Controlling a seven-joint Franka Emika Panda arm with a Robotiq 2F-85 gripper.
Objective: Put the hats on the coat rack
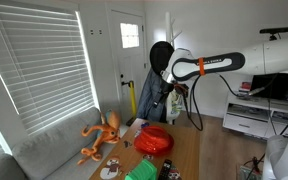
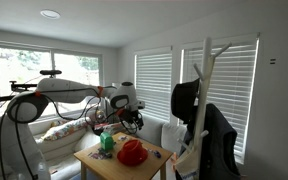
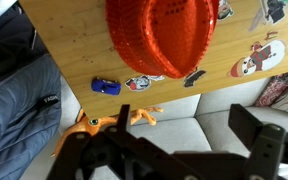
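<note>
The robot's gripper should next go to the red hat's side (image 1: 158, 127) (image 3: 132, 15) nearest the coat rack and close there.
The black hat (image 2: 184, 100) hangs on the tall white coat rack (image 2: 207, 65); it also shows in an exterior view (image 1: 161, 55). The red hat (image 1: 154, 140) lies on the wooden table (image 1: 184, 150) and shows in both exterior views (image 2: 132, 152). In the wrist view it fills the top (image 3: 164, 35). My gripper (image 3: 184, 140) is open and empty. It hangs above the table's edge and the grey couch, apart from the red hat. It shows in both exterior views (image 1: 173, 88) (image 2: 124, 102).
An orange plush toy (image 1: 102, 135) lies on the grey couch (image 3: 184, 125). A green thing (image 2: 108, 142), a small blue toy car (image 3: 106, 86) and stickers lie on the table. A dark jacket (image 2: 219, 140) hangs low on the rack. Blinds cover some of the windows.
</note>
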